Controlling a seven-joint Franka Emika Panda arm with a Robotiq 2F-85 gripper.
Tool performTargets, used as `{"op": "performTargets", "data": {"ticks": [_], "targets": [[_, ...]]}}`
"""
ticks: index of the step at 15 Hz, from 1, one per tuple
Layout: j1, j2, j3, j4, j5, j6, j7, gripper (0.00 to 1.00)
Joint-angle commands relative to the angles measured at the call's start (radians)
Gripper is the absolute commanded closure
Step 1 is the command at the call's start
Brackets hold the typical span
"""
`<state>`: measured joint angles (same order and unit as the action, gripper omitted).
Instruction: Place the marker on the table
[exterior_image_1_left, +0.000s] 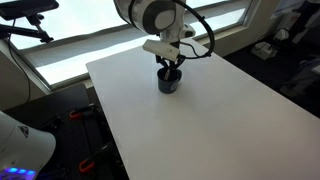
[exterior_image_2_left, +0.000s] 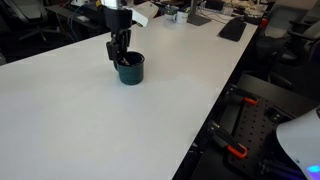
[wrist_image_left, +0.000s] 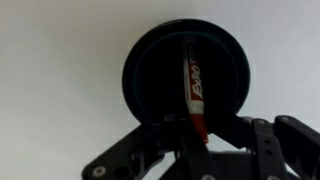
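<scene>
Next, I need to lift the marker with my gripper up out of the dark cup, as it is still inside and it's too early to release it onto the bare white table (exterior_image_1_left: 179, 111).
The marker (wrist_image_left: 192, 85) is white with a red label and cap and stands inside the small dark round cup (wrist_image_left: 145, 75), its near end sticking out over the rim. My gripper (wrist_image_left: 196, 128) is directly above the cup, and its dark fingers close on the marker's near end. In both exterior views the gripper (exterior_image_1_left: 172, 66) (exterior_image_2_left: 120, 55) reaches down into the cup (exterior_image_1_left: 169, 84) (exterior_image_2_left: 131, 72), which stands on the white table (exterior_image_1_left: 210, 120) (exterior_image_2_left: 90, 120). The marker itself is mostly hidden by the fingers in those views.
The table's edge runs near a black frame with red clamps (exterior_image_2_left: 235, 150). Keyboards and desk clutter (exterior_image_2_left: 232, 28) lie at the far end. A window ledge (exterior_image_1_left: 70, 50) runs behind the table.
</scene>
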<state>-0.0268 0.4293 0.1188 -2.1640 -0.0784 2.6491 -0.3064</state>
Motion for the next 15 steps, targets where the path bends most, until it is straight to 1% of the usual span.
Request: {"op": "performTargets", "data": {"ticks": [1,8,11,13,15], "targets": [[-0.009,-0.034,0.008,-0.005,0.036,-0.058,0.002,0.94],[0.005,-0.090,0.011,0.062,0.082,-0.074,0.025,0.94],[0.021,-0.133,0.010,0.114,0.087,-0.107,0.054,0.94],[0.039,-0.168,-0.008,0.156,0.069,-0.160,0.104,0.94],[0.057,-0.182,-0.046,0.202,0.023,-0.203,0.196,0.94]]}}
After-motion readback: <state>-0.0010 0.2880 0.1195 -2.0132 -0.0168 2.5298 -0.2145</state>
